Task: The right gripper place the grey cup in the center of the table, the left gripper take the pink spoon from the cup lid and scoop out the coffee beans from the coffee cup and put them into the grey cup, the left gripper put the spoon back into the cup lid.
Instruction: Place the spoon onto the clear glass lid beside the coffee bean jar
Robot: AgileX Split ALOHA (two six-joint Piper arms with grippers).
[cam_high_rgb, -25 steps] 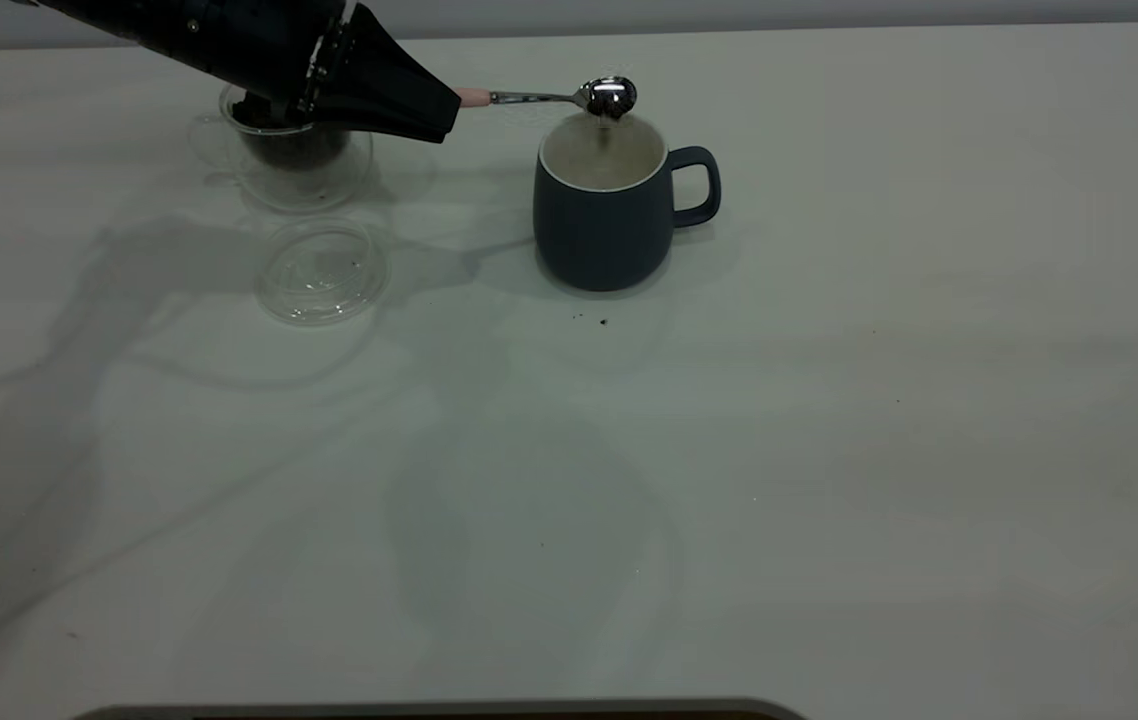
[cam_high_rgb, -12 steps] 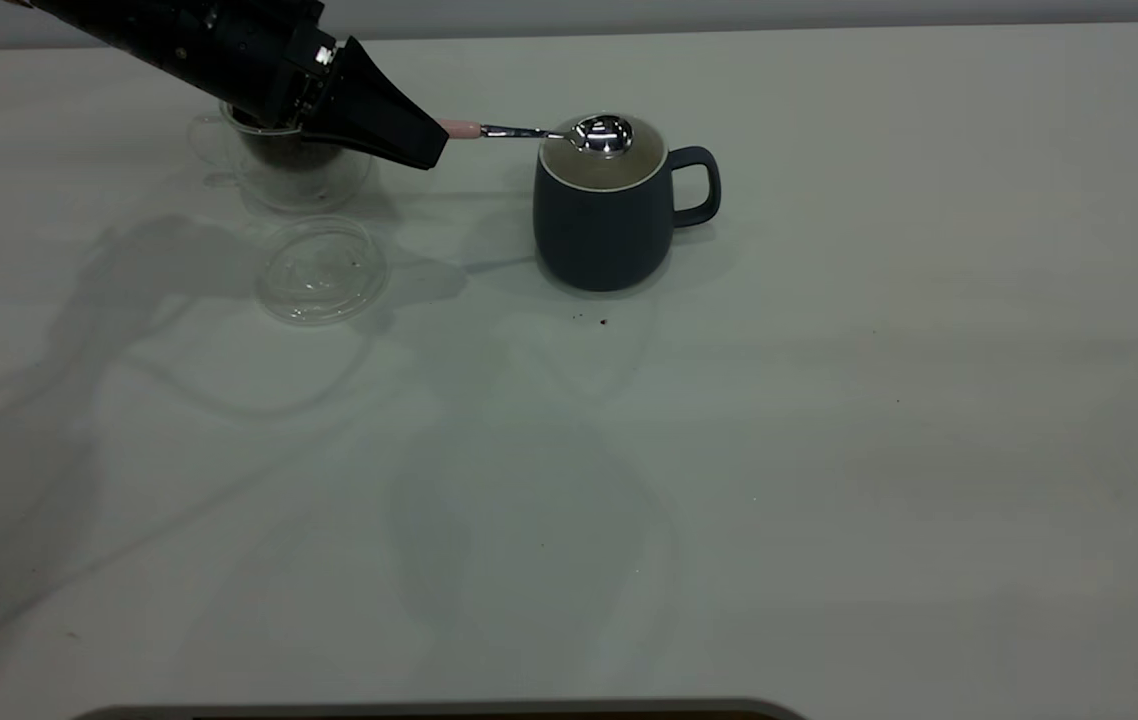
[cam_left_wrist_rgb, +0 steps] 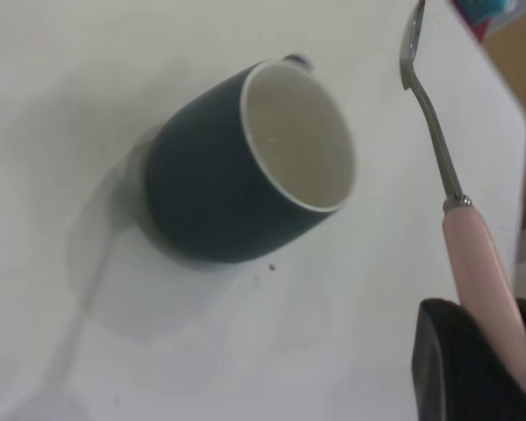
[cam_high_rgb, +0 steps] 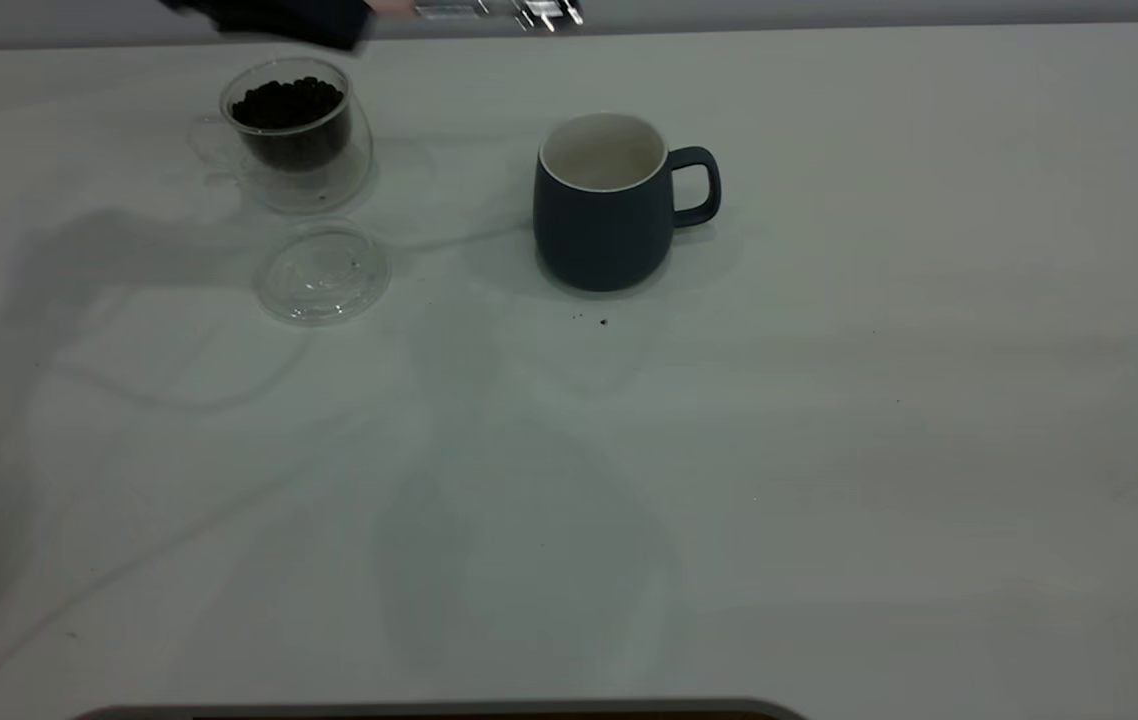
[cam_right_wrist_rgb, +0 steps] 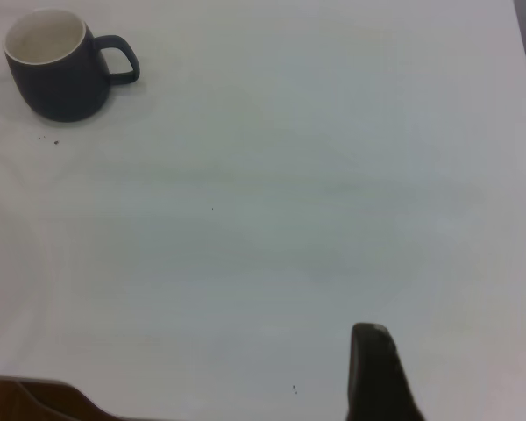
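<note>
Next, I let the pink spoon go from my left gripper across the cup lid's rim (cam_high_rgb: 265, 266), on the side farthest from the grey cup.
The grey cup (cam_high_rgb: 601, 215) stands upright near the table's middle, handle to the right; its inside looks off-white, also in the left wrist view (cam_left_wrist_rgb: 219, 175) and right wrist view (cam_right_wrist_rgb: 57, 83). My left gripper (cam_high_rgb: 349, 28) is high at the far edge, shut on the pink spoon (cam_high_rgb: 489, 9). In the left wrist view the gripper (cam_left_wrist_rgb: 484, 355) clamps the pink handle (cam_left_wrist_rgb: 478, 263), and the metal bowl (cam_left_wrist_rgb: 412, 39) points past the cup. The coffee cup (cam_high_rgb: 296, 140) holds the coffee beans (cam_high_rgb: 284, 100). The cup lid (cam_high_rgb: 322, 272) lies flat in front of it. The right gripper (cam_right_wrist_rgb: 379, 377) is parked far from the cup.
The white table (cam_high_rgb: 829, 450) stretches to the right and front of the cup. A few dark crumbs (cam_high_rgb: 601, 321) lie just in front of the grey cup. A dark edge (cam_high_rgb: 429, 712) runs along the table's near side.
My left gripper rose with the spoon from over the grey cup's rim to the far top edge. The coffee cup and its beans now show uncovered.
</note>
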